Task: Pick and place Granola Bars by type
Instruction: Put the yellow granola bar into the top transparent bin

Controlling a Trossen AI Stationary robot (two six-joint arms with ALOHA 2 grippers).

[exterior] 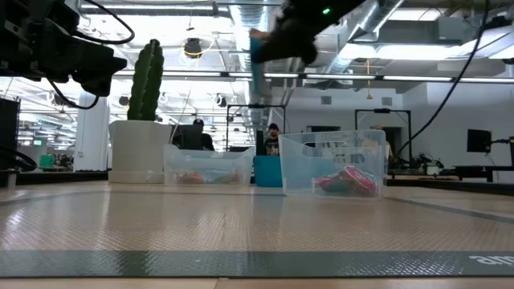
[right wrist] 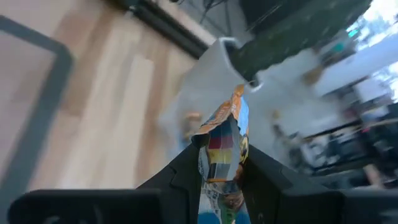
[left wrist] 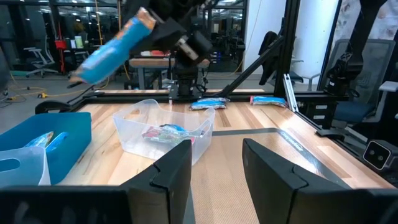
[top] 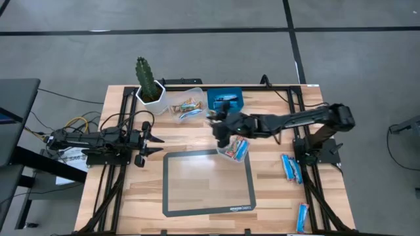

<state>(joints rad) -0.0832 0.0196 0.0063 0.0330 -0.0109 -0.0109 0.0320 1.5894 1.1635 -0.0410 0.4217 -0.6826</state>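
Note:
I need to use my right gripper to set the blue granola bar down and let go of it in the far clear tub (top: 188,107) beside the potted cactus.
My right gripper (top: 217,122) is high over the table's far middle, between the blue bin (top: 226,100) and two clear tubs, and is shut on a blue granola bar (left wrist: 109,48) with an orange end. In the low view the bar (exterior: 256,64) hangs under the gripper (exterior: 281,38). The far tub (top: 186,105) holds tan bars; the nearer tub (top: 233,150) holds red-multicoloured and blue ones. Three more blue bars (top: 289,167) lie flat on the table's right side. My left gripper (left wrist: 217,177) waits open at the left edge (top: 155,142). My right gripper pinches the blue bar between its two fingers (right wrist: 186,171), which lie on the wrapper's two long narrow edges (right wrist: 222,163). The bar is lifted clear of the table. In the left wrist view its orange end (left wrist: 144,18) is beside the gripper and the rest slants down, away from it.
A potted cactus (top: 149,84) stands at the far left corner. A grey-framed mat (top: 209,182) lies on the near middle of the table. The arm frames' black rails run along both sides (top: 308,177).

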